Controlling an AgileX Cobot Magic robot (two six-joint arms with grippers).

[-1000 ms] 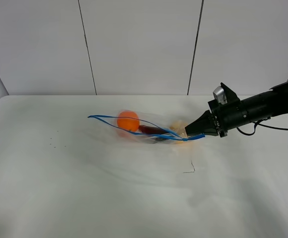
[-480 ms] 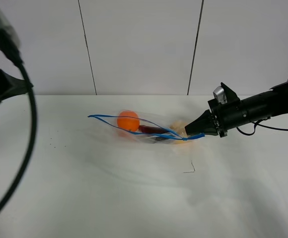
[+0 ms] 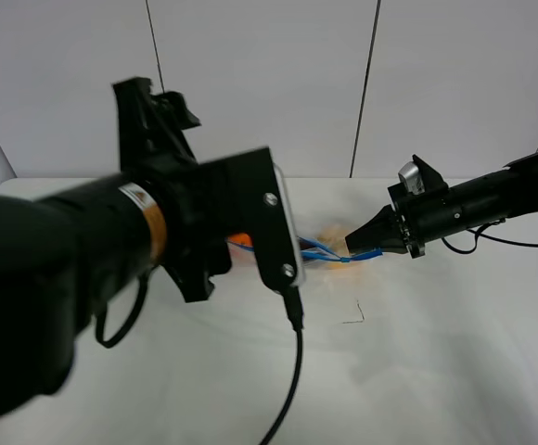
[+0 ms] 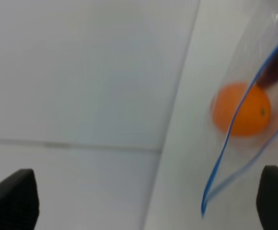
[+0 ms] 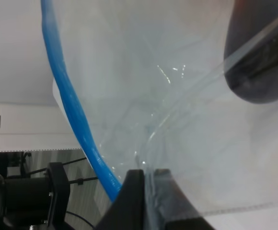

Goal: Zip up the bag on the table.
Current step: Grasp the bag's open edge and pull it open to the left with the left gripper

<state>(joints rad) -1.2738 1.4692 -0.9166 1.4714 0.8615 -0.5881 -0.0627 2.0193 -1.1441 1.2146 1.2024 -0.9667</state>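
Observation:
Next, my left gripper moves to the blue zipper's slider [image 3: 345,260], near my right gripper, and closes there so that it can zip up the clear bag.
The clear bag [image 3: 320,248] lies on the white table [image 3: 436,371], its blue zipper strip [image 3: 329,252] open. My right gripper [image 3: 354,247] is shut on the strip's right end; in the right wrist view its fingertips [image 5: 134,191] pinch the clear plastic beside the blue strip [image 5: 76,120], with a dark purple toy [image 5: 259,62] behind. My left arm [image 3: 158,250] is raised in front of the camera and hides most of the bag. In the left wrist view my left gripper [image 4: 148,201] is open, its tips far apart, above the orange toy [image 4: 242,110] and the looping strip [image 4: 225,143].
A small dark mark [image 3: 354,315] sits on the table in front of the bag. A black cable [image 3: 292,371] hangs from the left arm. White wall panels [image 3: 260,83] stand behind the table.
My left arm has swung in from the left edge and now fills the left and middle of the exterior view, covering the orange toy. The right gripper and bag have stayed put.

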